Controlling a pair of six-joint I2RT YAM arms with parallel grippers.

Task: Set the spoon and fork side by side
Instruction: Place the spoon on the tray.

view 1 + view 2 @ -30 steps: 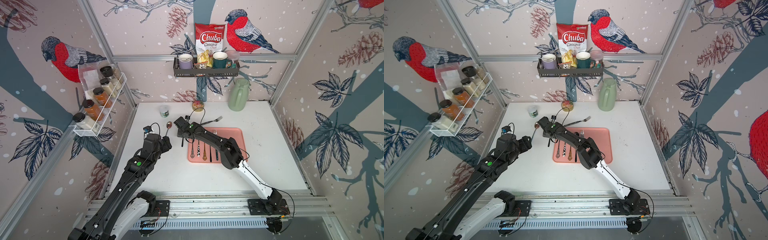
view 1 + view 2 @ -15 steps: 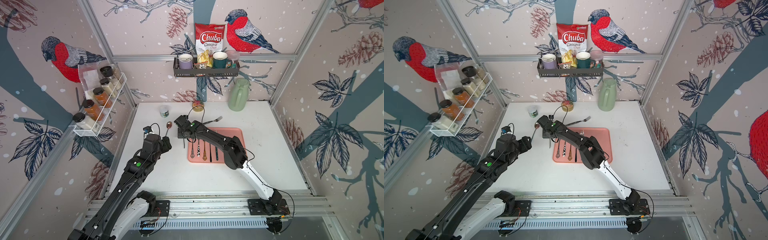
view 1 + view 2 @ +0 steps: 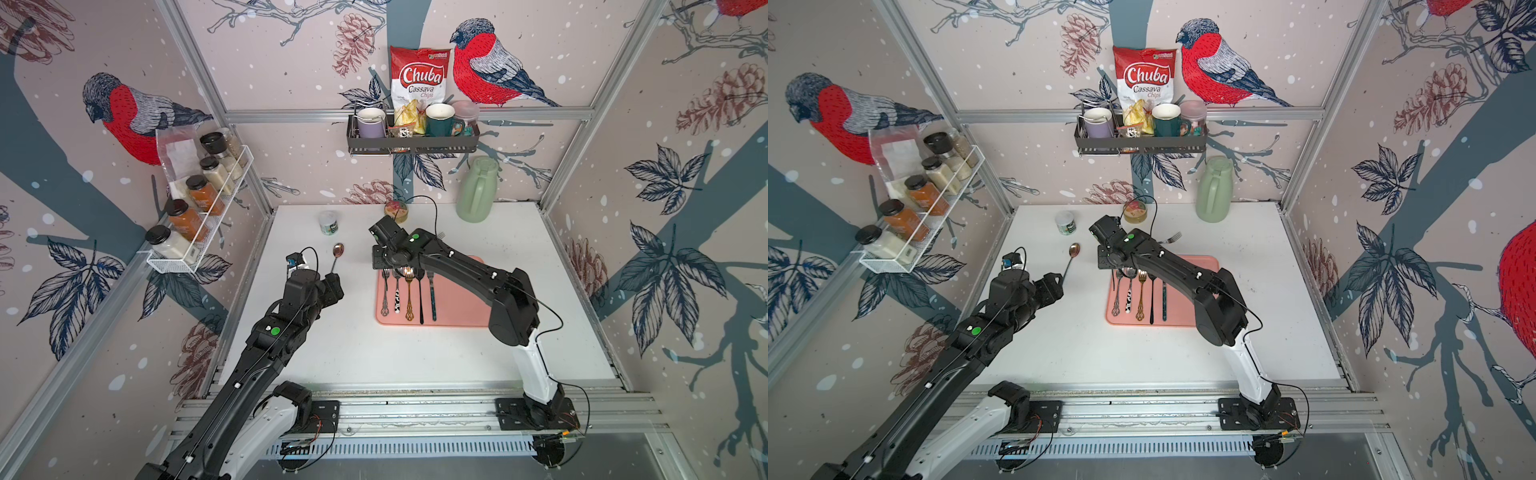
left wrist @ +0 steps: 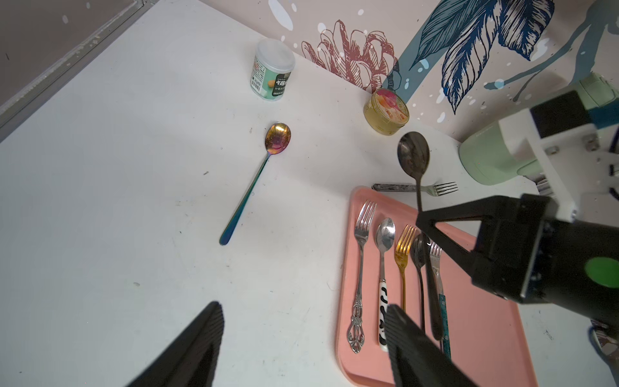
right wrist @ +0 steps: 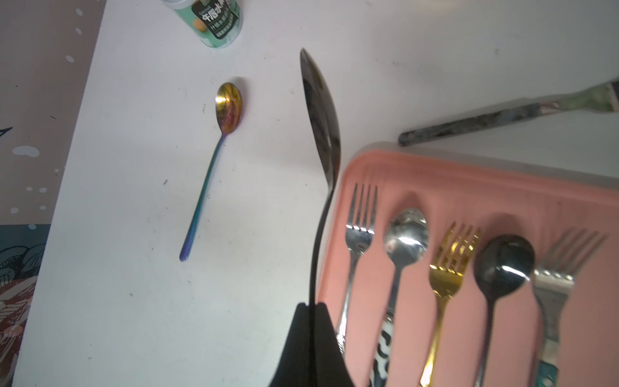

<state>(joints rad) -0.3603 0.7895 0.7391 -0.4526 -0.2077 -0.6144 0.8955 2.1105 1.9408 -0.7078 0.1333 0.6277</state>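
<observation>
The held spoon's bowl is turned on edge, so my right gripper needs to put the spoon down beside the teal-handled fork, then grip the spoon's neck (image 5: 330, 193) to straighten it.
My right gripper (image 5: 311, 306) is shut on the thin handle of a dark spoon (image 5: 320, 110), which it holds in the air with the bowl up (image 4: 413, 155), over the far left corner of the pink tray (image 3: 457, 307). A row of forks and spoons lies in the tray. Just beyond the tray, a marbled-handled fork (image 4: 415, 188) lies on the table. My left gripper (image 4: 303, 306) is open and holds nothing. It hovers near the handle end of a rainbow spoon (image 3: 338, 250) lying left of the tray. In both top views the right wrist (image 3: 1111, 264) mostly hides the held spoon.
A green-and-white can (image 3: 328, 222), a gold tin (image 3: 397, 209) and a green jug (image 3: 478, 191) stand along the back of the table. A spice rack (image 3: 199, 208) hangs on the left wall. On the back wall is a shelf (image 3: 411, 141) with mugs.
My right gripper, still holding the dark spoon, has risen well up and moved toward the back and the tray. The left arm has not moved.
</observation>
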